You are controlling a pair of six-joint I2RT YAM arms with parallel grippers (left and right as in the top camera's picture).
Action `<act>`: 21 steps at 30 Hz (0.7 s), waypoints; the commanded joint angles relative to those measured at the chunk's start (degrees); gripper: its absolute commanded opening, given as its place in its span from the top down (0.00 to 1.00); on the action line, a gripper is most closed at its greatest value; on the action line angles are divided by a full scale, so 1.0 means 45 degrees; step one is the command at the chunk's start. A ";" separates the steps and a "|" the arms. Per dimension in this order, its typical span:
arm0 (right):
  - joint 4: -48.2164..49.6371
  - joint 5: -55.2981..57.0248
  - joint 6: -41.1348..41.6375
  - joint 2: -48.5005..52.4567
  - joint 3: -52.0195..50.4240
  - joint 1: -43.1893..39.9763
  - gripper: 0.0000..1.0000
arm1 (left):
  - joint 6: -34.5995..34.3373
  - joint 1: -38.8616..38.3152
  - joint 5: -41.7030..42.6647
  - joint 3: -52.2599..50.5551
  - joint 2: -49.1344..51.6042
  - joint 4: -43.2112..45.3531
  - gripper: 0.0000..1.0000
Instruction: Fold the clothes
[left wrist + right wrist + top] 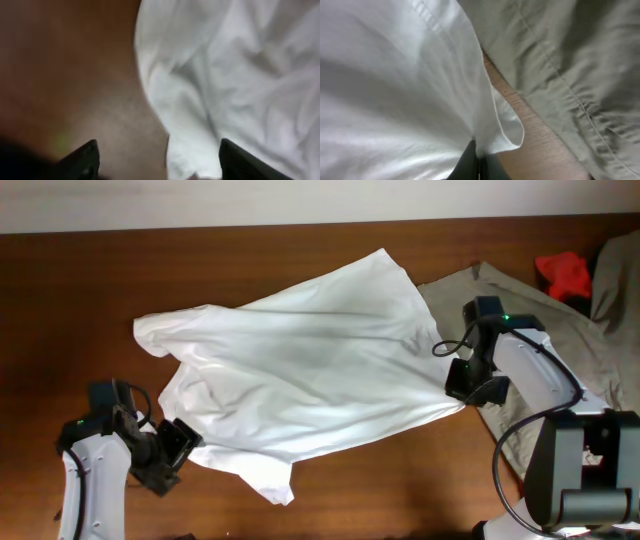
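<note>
My left gripper should move in and pinch the garment's edge [226, 467] beside the front flap, as it is at the white garment's side, short of that flap.
The white garment [300, 370] lies spread and wrinkled across the middle of the wooden table. My left gripper [178, 448] is open at its lower left edge; in the left wrist view the cloth [235, 75] lies between and beyond the open fingers [157, 160], its edge between them. My right gripper [462, 387] is shut on the garment's right edge; the right wrist view shows the fingers [477, 162] pinching a fold of the white cloth [395, 80], lifted off the table. No tag shows.
A khaki-grey garment [560, 340] lies at the right, under and behind my right arm, also in the right wrist view [570, 60]. A small red cloth [563, 274] sits at the back right. Bare wood runs along the front and left.
</note>
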 commanded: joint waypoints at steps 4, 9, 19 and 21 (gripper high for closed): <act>-0.0102 0.0345 0.0117 -0.0126 -0.0005 -0.0034 0.96 | -0.1511 -0.2982 0.0597 -0.0097 -0.0097 -0.0044 0.07; -0.0102 0.0350 0.0112 -0.0126 -0.0005 -0.0034 0.96 | -0.3633 -0.4279 0.0622 -0.1681 -0.0097 0.1690 0.08; -0.0262 0.0350 0.0112 -0.0126 -0.0005 -0.0034 0.96 | -0.4279 -0.4279 -0.1049 -0.2089 0.1749 0.3706 0.22; -0.0291 0.0350 0.0112 -0.0126 -0.0005 -0.0034 0.96 | -0.4274 -0.4279 -0.1598 -0.2084 0.1763 0.4051 0.32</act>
